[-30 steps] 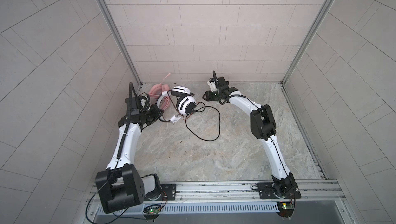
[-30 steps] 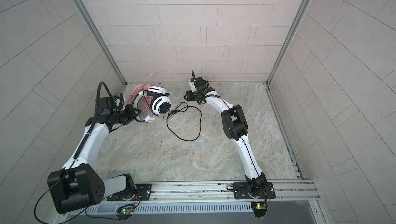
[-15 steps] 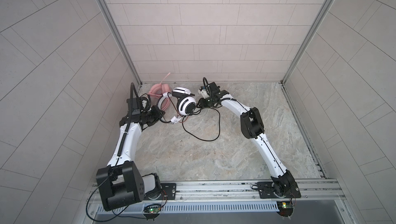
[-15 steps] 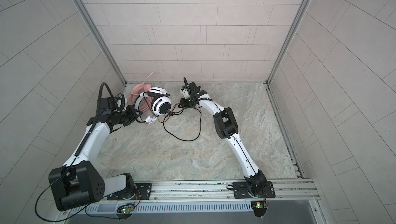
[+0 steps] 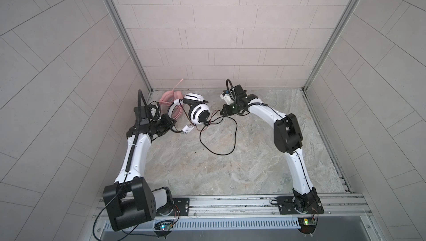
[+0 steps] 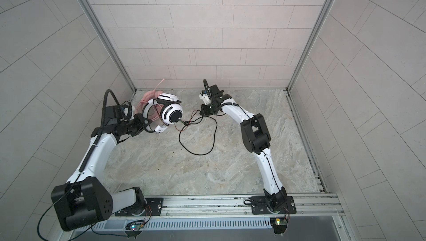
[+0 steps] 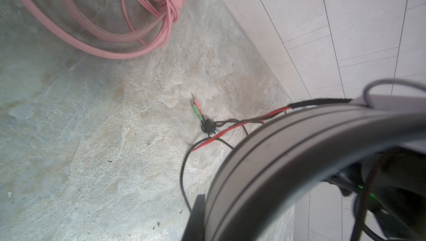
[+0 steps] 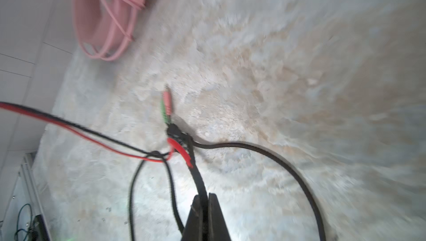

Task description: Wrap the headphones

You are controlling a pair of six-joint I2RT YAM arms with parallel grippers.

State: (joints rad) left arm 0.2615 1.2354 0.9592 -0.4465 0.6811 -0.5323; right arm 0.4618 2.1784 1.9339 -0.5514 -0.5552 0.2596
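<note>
My right gripper is holding the tangled black cable in the middle of a loop, so it should let go of that loop, grab the cable end (image 8: 174, 130) behind the plugs and pull it straight.
The white-and-black headphones (image 5: 198, 113) (image 6: 172, 114) hang off the floor near the back left. My left gripper (image 5: 172, 125) (image 7: 208, 223) is shut on their headband (image 7: 288, 149), which fills much of the left wrist view. Their black cable (image 5: 221, 154) (image 8: 198, 182) loops over the floor, with red strands and green and pink plugs (image 8: 166, 106) (image 7: 197, 109). My right gripper (image 5: 223, 112) (image 8: 204, 201) is shut on that cable close to the plugs. The pink headphones (image 5: 170, 96) (image 7: 92, 32) lie in the back left corner with the pink cable bundled on them.
Tiled walls (image 5: 207, 43) close in the marble floor (image 5: 230, 175) at the back and on both sides. A white tag (image 5: 187, 131) dangles under the white earcup. The arm bases stand on a metal rail (image 5: 230, 205) along the front edge.
My right gripper reached left to the cable near the plugs, shut on it and drew back slightly right. The left arm and the headphones have barely moved.
</note>
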